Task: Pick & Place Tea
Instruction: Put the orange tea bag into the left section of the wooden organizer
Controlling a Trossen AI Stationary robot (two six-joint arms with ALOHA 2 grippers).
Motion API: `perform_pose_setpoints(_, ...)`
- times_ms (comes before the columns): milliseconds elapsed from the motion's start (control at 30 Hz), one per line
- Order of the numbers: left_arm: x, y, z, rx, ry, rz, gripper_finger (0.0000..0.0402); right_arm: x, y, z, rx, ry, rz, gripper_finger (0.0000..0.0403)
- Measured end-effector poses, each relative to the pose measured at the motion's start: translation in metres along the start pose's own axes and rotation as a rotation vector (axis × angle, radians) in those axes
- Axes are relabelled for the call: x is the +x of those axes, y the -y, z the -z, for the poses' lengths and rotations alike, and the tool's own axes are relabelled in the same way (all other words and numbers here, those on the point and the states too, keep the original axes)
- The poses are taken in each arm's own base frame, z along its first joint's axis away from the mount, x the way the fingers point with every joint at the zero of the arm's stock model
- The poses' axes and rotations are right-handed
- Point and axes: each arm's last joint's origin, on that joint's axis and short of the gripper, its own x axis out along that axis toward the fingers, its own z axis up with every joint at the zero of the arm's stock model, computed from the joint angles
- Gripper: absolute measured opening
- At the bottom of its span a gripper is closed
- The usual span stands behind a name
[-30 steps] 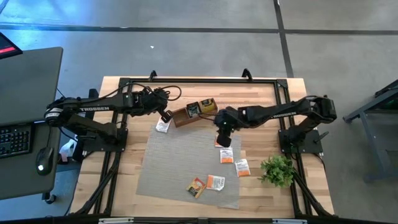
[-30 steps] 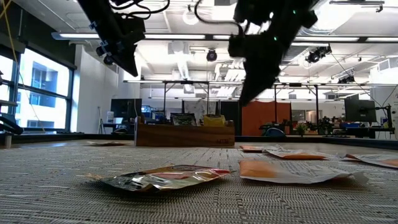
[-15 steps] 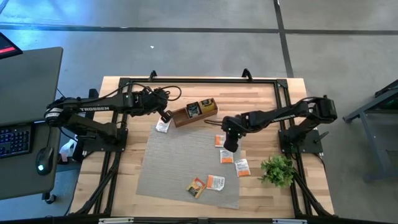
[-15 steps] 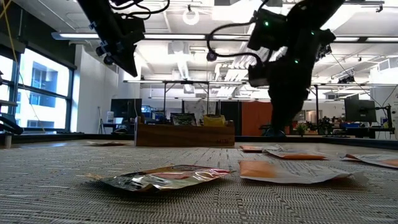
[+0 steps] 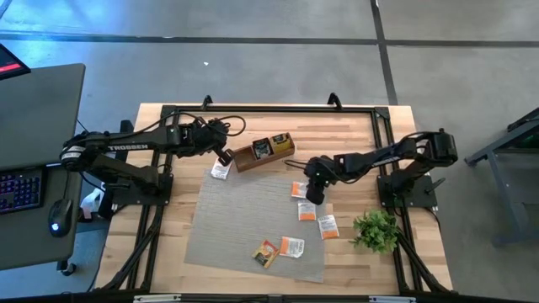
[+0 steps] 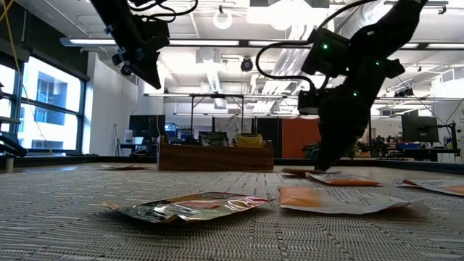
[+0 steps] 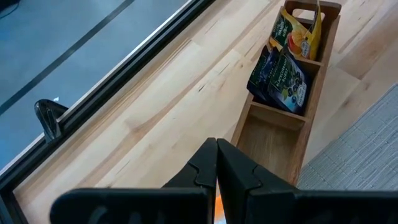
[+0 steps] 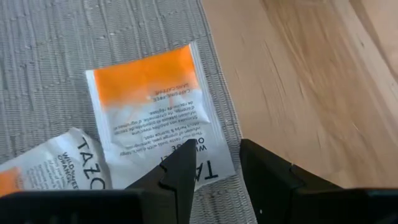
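Note:
Next, my right gripper lifts clear and pinches the sachet's long side (image 8: 216, 124), as its fingers straddle the white-and-orange sachet's flat corner, low over the mat's edge.
A wooden box (image 5: 264, 151) stands at the woven mat's far edge, with a black sachet (image 7: 280, 76) and a yellow sachet (image 7: 298, 34) upright in its compartments. Loose sachets lie flat: one white (image 5: 221, 169) by the box, three white-and-orange ones (image 5: 299, 190) (image 5: 306, 210) (image 5: 327, 225) along the mat's right edge, two (image 5: 291, 246) (image 5: 266, 252) near the front. My right gripper (image 5: 313, 195) is open, low over the white-and-orange sachet (image 8: 152, 118). My left gripper (image 5: 223, 157) is shut and hangs high (image 6: 141, 69) left of the box. My right gripper (image 8: 214, 165) comes from above, pointing down, at the sachet's printed end (image 8: 199, 163) by the mat's right edge. One finger (image 8: 180, 171) stands over that end, the other (image 8: 267, 171) over the bare mat edge. I cannot tell whether they touch.
The grey woven mat (image 5: 244, 219) covers the table's middle, with bare wood around it. A small green plant (image 5: 376, 229) stands at the right, near the right arm's base. A black frame rail (image 7: 124, 68) runs along the far edge.
My right gripper has swung away from the box toward the table's right and near edge and has come down until its fingertips are low over the sachets at the mat's right edge. The left arm has kept still.

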Motion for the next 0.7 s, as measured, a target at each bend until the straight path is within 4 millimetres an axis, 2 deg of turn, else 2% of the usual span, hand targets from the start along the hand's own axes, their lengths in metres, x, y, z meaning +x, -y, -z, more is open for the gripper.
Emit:
perform_pose_setpoints(200, 0.000, 0.000, 0.000, -0.004, 0.002, 0.001, 0.0007, 0.004, 0.001, 0.005, -0.028, 0.054, -0.006, 0.0109)
perform_pose_setpoints(433, 0.000, 0.000, -0.001, -0.007, 0.006, 0.003, 0.0007, 0.005, 0.004, 0.009, -0.070, 0.049, 0.026, 0.0009)
perform_pose_setpoints(567, 0.000, 0.000, -0.001, -0.007, 0.006, 0.003, 0.0007, 0.003, 0.002, 0.004, -0.096, 0.057, 0.021, 0.0016)
perform_pose_setpoints(700, 0.000, 0.000, -0.001, -0.008, 0.006, 0.004, 0.0007, 0.000, -0.004, -0.009, -0.135, 0.077, 0.005, 0.0003)
